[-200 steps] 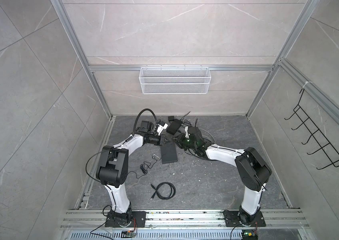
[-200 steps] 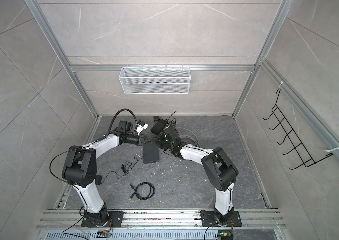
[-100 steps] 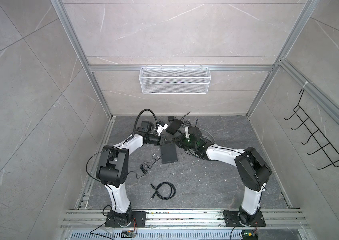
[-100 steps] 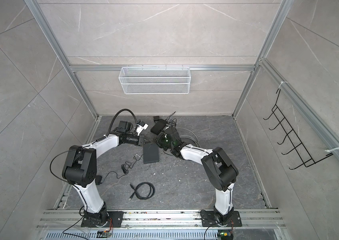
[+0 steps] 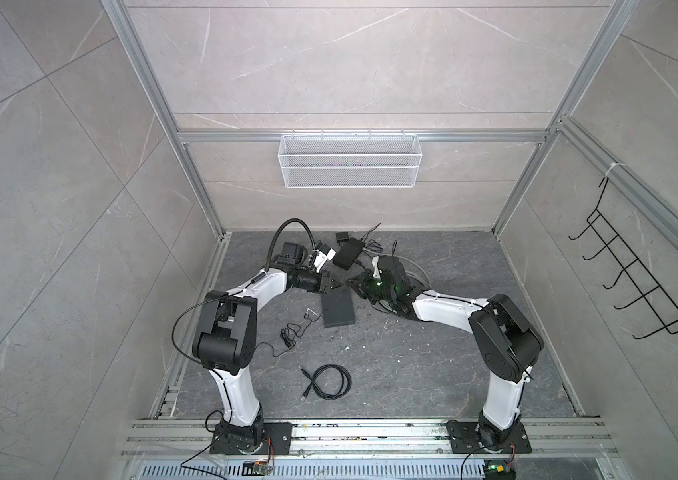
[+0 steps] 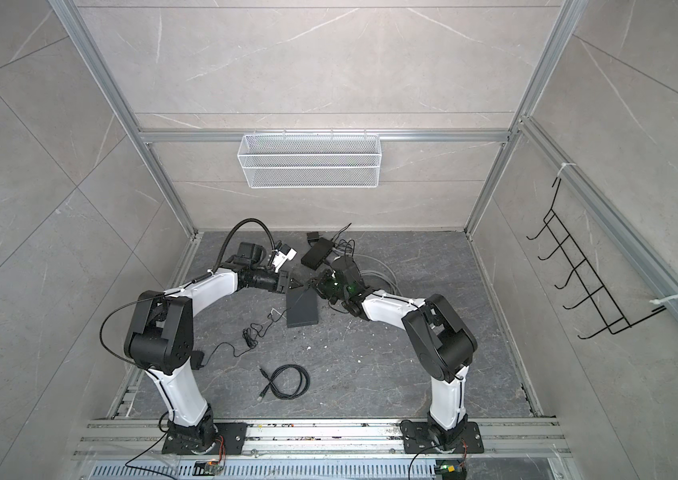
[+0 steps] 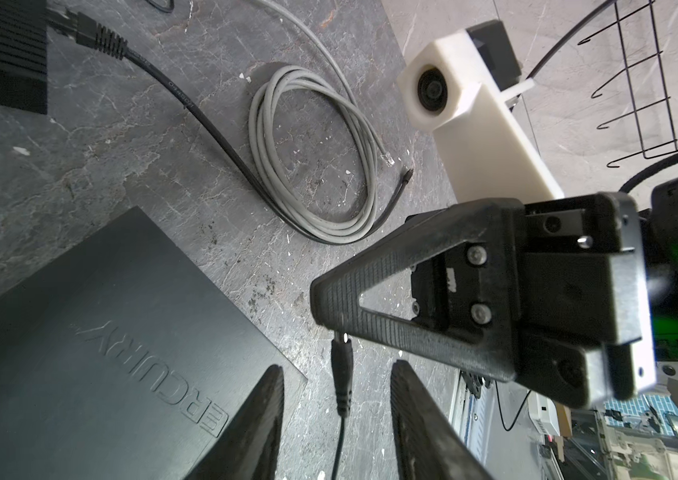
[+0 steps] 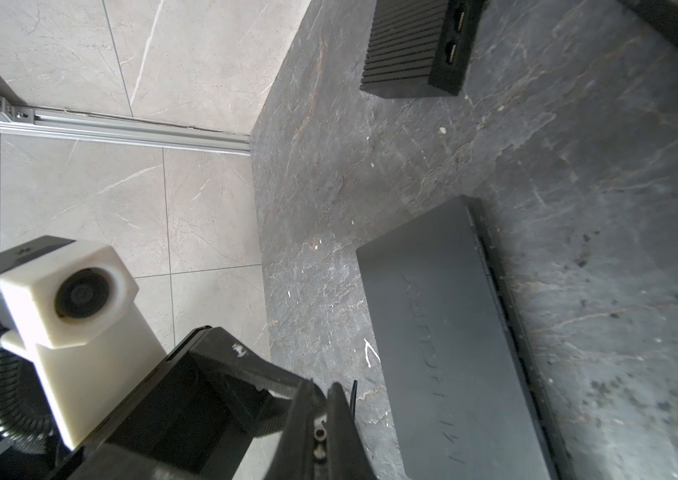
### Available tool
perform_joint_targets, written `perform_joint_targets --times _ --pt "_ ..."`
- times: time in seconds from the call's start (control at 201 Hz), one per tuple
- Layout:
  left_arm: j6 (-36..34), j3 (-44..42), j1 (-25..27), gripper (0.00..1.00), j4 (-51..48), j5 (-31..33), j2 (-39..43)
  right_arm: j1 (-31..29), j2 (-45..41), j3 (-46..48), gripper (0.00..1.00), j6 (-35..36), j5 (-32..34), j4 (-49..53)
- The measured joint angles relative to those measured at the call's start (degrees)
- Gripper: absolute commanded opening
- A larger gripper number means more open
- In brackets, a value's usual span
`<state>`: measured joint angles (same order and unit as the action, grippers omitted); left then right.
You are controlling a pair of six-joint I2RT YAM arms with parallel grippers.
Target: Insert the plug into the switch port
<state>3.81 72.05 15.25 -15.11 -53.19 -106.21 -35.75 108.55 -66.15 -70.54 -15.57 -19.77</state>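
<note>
The plug's metal tip has to go into the switch port and is covered by my right gripper, so my left gripper needs to first take the plug by its black body [image 7: 342,371].
The switch [image 5: 338,309] is a flat black box lying on the floor between the arms, also seen in the right wrist view [image 8: 453,353] and the left wrist view [image 7: 100,353]. The plug [image 7: 341,374] is a small black barrel plug on a thin black cable. My right gripper [image 8: 323,386] is shut on the plug's metal tip. My left gripper [image 7: 335,368] is open, its fingers standing either side of the plug body without touching it. In both top views the two grippers meet tip to tip, left [image 6: 300,284] and right [image 6: 311,284], just above the switch's far end [image 6: 302,309].
A smaller black box [image 5: 347,252] with a cable plugged in lies behind the grippers. A grey cable coil [image 7: 312,158] sits beside the right arm. A black cable coil [image 5: 329,381] and a thin loose cable [image 5: 293,332] lie nearer the front. A wire basket [image 5: 350,160] hangs on the back wall.
My left gripper has opened and let go of the plug. My right gripper has closed on the plug's tip. Both arms have stayed in place.
</note>
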Motion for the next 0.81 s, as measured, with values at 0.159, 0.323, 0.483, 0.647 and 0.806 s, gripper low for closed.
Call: perform_joint_targets --times 0.159,0.323,0.483,0.647,0.806 --pt "0.57 -4.79 0.15 0.44 2.45 1.92 0.92 0.17 0.00 0.17 0.08 -0.02 0.39 0.22" --pt "2.32 -8.20 0.26 0.40 6.40 2.56 0.92 0.15 0.00 0.20 0.08 -0.07 0.39 0.24" --pt "6.27 -10.99 0.33 0.36 14.23 1.92 0.98 0.22 0.00 0.20 0.08 -0.42 0.46 0.24" --pt "11.21 -14.99 0.52 0.30 23.56 1.73 1.03 0.26 0.00 0.59 0.08 -0.92 1.05 0.28" --pt "14.71 -17.70 0.55 0.28 29.81 1.90 1.09 0.28 -0.02 1.46 0.08 -1.84 1.75 0.35"
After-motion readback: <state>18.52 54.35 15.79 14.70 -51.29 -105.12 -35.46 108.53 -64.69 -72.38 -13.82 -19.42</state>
